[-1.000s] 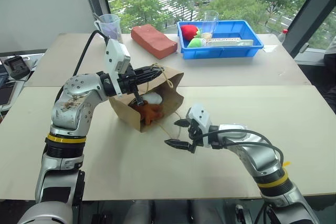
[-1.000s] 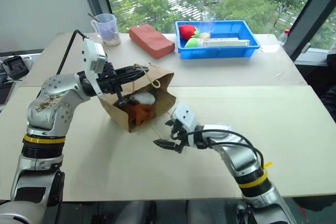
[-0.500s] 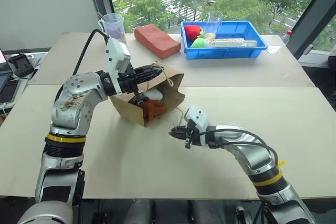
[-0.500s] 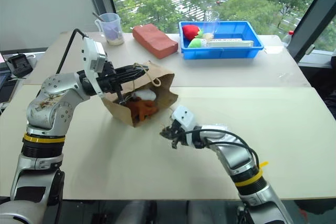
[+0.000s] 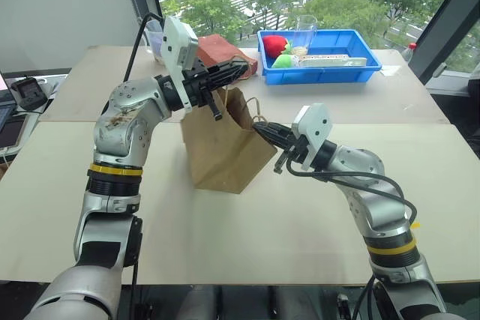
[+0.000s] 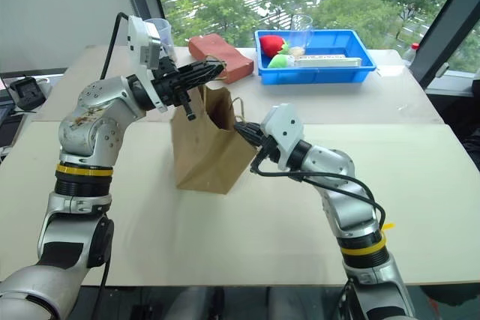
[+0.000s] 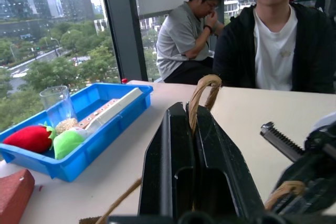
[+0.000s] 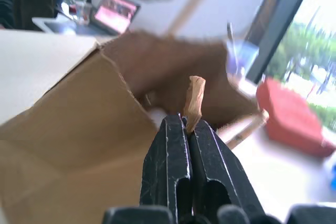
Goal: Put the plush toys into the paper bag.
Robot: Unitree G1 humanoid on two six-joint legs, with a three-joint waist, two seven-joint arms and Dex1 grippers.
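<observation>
Next, I release the brown paper bag from my left gripper on the cream tabletop [image 5: 251, 177] in front of the reddish-brown block.
The brown paper bag [image 5: 223, 151] stands upright in the middle of the table, its mouth facing up. My left gripper [image 5: 241, 71] is above the bag's far rim, shut on one string handle [image 7: 202, 88]. At the bag's right rim my right gripper [image 5: 260, 127] is shut on the other string handle [image 8: 193, 99]. The two handles are held apart from each other. The plush toys are hidden inside the bag.
A reddish-brown block [image 6: 225, 54] lies behind the bag. A blue tray [image 5: 336, 67] at the back right holds red and green soft toys and a clear cup. A plastic cup [image 6: 157, 29] stands at the back left. Two people sit beyond the table in the left wrist view.
The bag lay on its side with the toys showing in its mouth; now it stands upright. My right gripper closed on a handle and rose; the left gripper rose too.
</observation>
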